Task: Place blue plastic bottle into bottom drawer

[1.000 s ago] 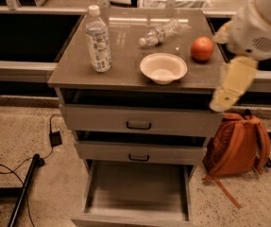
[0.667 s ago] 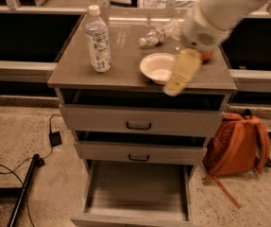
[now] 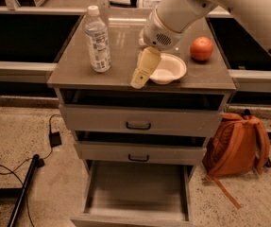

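The plastic bottle is next for my gripper, which should go to it and close around the middle of its body (image 3: 99, 47), below the white cap.
The plastic bottle (image 3: 97, 39) stands upright at the left of the grey cabinet top (image 3: 78, 74); it is tall and clear, with a white cap and a pale label. My gripper (image 3: 141, 75) hangs over the middle of the cabinet top near its front edge, to the right of the bottle and apart from it, just left of the white bowl (image 3: 169, 68). It holds nothing that I can see. The bottom drawer (image 3: 135, 193) is pulled out; its grey inside shows no objects.
An orange fruit (image 3: 201, 48) sits at the right of the cabinet top. The two upper drawers (image 3: 138, 121) with dark handles are closed. An orange backpack (image 3: 239, 145) leans to the right of the cabinet. Cables (image 3: 12, 164) lie on the floor at the left.
My arm has swung left from beyond the cabinet's right edge, across the bowl, to the middle of the top. The bottle has not moved.
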You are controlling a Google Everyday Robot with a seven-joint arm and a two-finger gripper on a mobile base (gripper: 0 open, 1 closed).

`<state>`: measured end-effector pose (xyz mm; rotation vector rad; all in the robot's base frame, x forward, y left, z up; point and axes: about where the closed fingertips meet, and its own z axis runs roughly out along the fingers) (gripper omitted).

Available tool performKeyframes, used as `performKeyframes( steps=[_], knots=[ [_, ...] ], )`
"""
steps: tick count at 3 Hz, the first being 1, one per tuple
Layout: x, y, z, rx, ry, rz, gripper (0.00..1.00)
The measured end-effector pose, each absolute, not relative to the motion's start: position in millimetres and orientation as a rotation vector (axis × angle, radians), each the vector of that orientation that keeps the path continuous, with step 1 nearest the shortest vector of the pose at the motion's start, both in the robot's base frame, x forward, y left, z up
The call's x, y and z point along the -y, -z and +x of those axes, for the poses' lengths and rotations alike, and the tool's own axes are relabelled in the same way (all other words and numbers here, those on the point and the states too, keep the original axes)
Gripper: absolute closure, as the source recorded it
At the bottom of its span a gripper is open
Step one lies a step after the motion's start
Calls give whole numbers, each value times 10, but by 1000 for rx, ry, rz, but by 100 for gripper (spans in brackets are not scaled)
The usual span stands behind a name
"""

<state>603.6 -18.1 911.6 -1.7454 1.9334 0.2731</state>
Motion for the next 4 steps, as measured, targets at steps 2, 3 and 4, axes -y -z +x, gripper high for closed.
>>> performKeyframes(
  steps=[2,3,4],
  knots=[
    [-97,-9093,6451,-1919,-255,-1548,0],
    [-442,-9201,6861,-1821,-308,-1427,0],
    [-795,-9225,7138,-1736,-407,-1348,0]
  ],
)
